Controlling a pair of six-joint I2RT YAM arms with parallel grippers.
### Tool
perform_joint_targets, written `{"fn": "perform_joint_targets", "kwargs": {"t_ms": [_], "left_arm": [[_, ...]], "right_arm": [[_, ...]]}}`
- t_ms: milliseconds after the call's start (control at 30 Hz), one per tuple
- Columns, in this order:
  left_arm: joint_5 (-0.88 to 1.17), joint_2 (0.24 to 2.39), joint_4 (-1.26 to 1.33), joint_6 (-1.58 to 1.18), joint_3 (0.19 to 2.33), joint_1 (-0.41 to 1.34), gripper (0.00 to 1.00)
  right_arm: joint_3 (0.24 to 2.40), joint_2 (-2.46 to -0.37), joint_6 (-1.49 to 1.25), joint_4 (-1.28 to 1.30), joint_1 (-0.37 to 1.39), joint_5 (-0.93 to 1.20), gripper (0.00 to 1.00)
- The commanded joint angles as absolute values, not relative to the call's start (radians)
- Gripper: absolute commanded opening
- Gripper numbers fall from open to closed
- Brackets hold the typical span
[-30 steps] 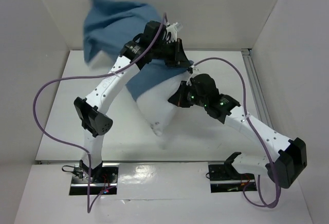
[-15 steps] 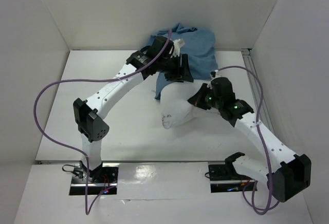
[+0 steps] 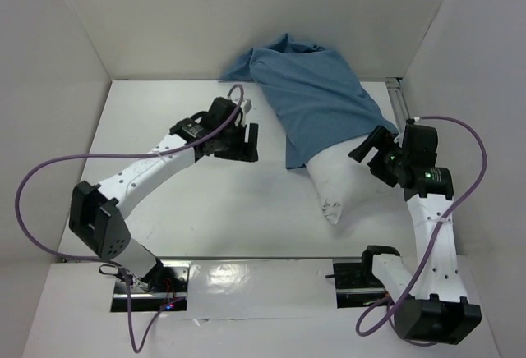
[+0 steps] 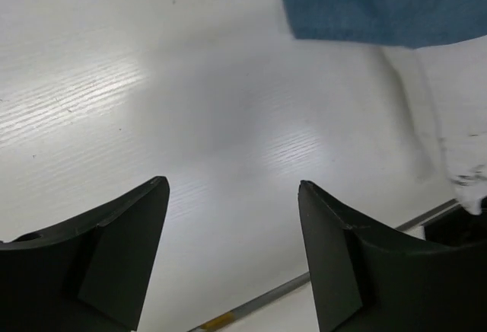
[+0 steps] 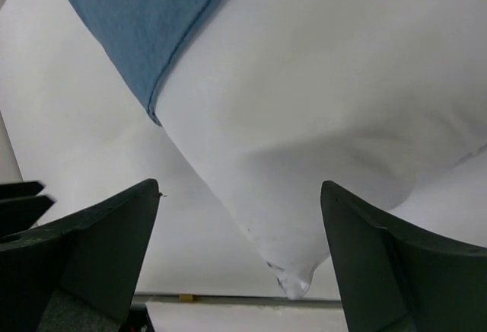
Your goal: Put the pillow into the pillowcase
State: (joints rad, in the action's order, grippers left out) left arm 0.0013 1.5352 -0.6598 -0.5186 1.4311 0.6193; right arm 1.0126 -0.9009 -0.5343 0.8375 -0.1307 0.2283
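The robot's left gripper will close on the near corner [image 3: 289, 164] [image 4: 300, 33] of the blue pillowcase, where the hem sticks out beside the white pillow.
The blue pillowcase [image 3: 316, 99] lies wrinkled at the back right of the table, covering the far part of the white pillow [image 3: 341, 173]. The pillow's near end and one pointed corner stick out toward the front. My left gripper [image 3: 246, 140] stands open to the left of both, touching neither. In the left wrist view the left gripper [image 4: 232, 183] has bare table between its fingers, and the pillowcase [image 4: 380, 4] shows at the top right. My right gripper [image 3: 366, 149] is open at the pillow's right side. The right wrist view shows the right gripper [image 5: 240, 187] with the pillow [image 5: 319, 119] and the pillowcase hem [image 5: 137, 20] beyond its fingers.
White walls enclose the table at the back, left and right. A metal rail [image 3: 403, 107] runs along the table's right edge and another [image 3: 246, 258] along the near edge. Purple cables loop from both arms.
Both grippers have opened and let go of the cloth. The pillow and pillowcase dropped onto the table at the back right. The left arm drew back left, the right arm to the right.
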Motion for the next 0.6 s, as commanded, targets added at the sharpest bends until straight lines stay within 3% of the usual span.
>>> {"fn": "perform_joint_targets", "kwargs": {"t_ms": [0,133,333,567], "left_arm": [[0.027,1.580,-0.502,-0.459,1.345,0.635,0.81],[0.028,1.646,-0.416,-0.430,1.334,0.713,0.86],[-0.121,1.799,-0.305,-0.333,1.410,0.840,0.84],[-0.175,1.885,-0.077,-0.262,1.374,0.865,0.82]], "right_arm": [[1.029,-0.867,-0.502,0.948,-0.132,0.261,0.95],[1.029,-0.847,-0.532,1.005,-0.132,0.222,0.98],[0.980,-0.801,-0.566,1.046,-0.132,0.202,0.99],[0.946,-0.798,-0.588,1.026,-0.132,0.270,0.99]]}}
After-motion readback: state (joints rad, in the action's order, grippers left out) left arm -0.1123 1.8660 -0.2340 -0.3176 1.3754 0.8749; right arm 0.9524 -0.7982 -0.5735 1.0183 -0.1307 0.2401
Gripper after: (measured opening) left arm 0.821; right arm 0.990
